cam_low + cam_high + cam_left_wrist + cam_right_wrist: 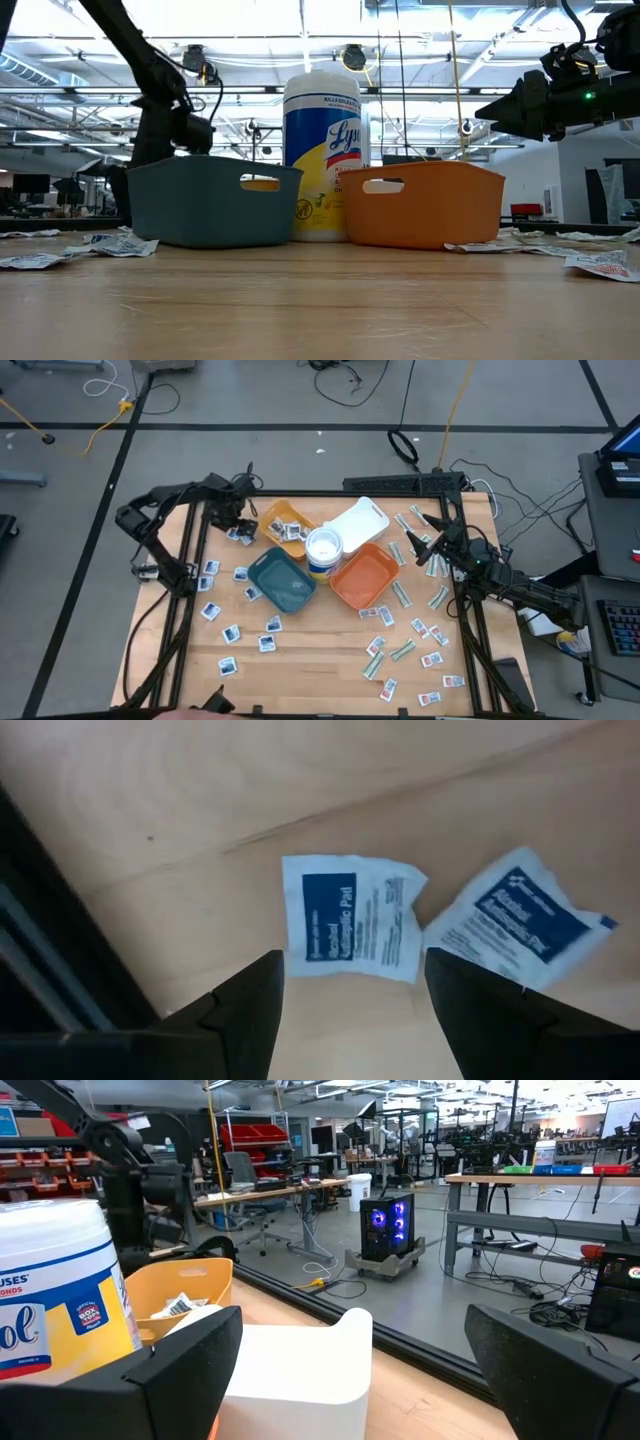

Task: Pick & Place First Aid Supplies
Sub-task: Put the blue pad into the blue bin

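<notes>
My left gripper's fingers are reaching only the near edge of the alcohol pad packet by the bar, so I should move them farther over it while they're still open and then pinch closer to the packet's middle [355, 916].
Small flat packets lie scattered on the wooden table: white squares with blue marks [232, 633] on the left, green-white strips [402, 651] and red-marked ones [432, 660] on the right. My left gripper [352, 965] is open and points down near the table's far left, beside the yellow tray [285, 525]. One blue-marked alcohol pad packet [350, 915] lies flat on the wood between its fingers, untouched. A second such packet [520, 920] lies just beside it. My right gripper [352, 1320] is open and raised above the table's right side [428, 548], holding nothing.
Four trays cluster mid-table around a white wipes tub [323, 550]: yellow, holding a few packets, white [358, 523], teal [282, 580] and orange [365, 575]. The table's black frame rail [40, 960] runs close by my left gripper. Bare wood lies at the near middle.
</notes>
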Controlling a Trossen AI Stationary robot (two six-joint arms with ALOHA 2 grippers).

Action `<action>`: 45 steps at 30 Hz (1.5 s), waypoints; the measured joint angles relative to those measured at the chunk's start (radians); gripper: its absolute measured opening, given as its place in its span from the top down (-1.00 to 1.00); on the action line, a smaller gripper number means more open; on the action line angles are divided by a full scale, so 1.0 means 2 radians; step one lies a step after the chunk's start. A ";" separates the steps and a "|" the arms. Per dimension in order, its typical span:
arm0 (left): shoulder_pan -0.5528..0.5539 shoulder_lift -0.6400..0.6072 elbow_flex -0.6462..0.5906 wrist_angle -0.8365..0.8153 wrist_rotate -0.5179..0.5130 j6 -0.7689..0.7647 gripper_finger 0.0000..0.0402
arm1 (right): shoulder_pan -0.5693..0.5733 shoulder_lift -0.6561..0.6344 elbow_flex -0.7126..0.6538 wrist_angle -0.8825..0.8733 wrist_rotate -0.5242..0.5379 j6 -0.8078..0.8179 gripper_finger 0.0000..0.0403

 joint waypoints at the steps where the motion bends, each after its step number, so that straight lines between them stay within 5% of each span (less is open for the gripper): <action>1: 0.000 0.004 0.000 0.002 -0.001 -0.001 -0.22 | 0.000 0.000 0.000 0.000 0.000 0.000 -0.87; 7: 0.000 0.009 0.000 0.014 -0.014 -0.012 -0.14 | 0.000 0.000 0.000 0.000 0.000 0.000 -0.87; 19: -0.004 0.009 -0.004 0.013 -0.014 -0.008 0.74 | 0.000 0.000 0.000 0.000 0.000 0.000 -0.87; 25: -0.006 0.010 -0.004 0.014 -0.002 0.002 0.98 | 0.000 0.000 0.000 0.000 0.000 0.000 -0.87; 39: -0.004 -0.029 0.014 0.015 -0.001 0.003 0.22 | 0.000 0.000 0.000 0.000 0.000 0.000 -0.87; 45: 0.014 -0.033 -0.016 0.017 -0.018 -0.014 0.04 | 0.000 0.000 0.000 0.000 0.000 0.000 -0.87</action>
